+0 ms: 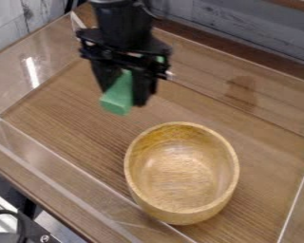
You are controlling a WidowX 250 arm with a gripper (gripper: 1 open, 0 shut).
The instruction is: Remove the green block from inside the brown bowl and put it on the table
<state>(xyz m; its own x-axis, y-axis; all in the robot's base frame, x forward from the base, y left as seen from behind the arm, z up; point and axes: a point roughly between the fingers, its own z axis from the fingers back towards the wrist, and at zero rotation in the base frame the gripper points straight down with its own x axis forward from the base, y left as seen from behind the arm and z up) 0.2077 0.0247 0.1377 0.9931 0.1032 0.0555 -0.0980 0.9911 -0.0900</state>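
Next, my gripper lets go of the green block on the bare wood table (99,102) between the brown bowl and the clear acrylic side.
My gripper (121,91) hangs from the black arm and points straight down, shut on the green block (117,98). The block hangs tilted between the fingers, in the air over the table (66,119), up and to the left of the brown bowl (182,172). The light tan bowl sits at the lower right with nothing inside it that I can see. Block and bowl are apart, with bare wood between them.
Clear acrylic walls (28,66) run along the table's edges. A corner of the clear walls (79,19) sits at the back left, partly behind the arm. Grey planks (256,24) form the background.
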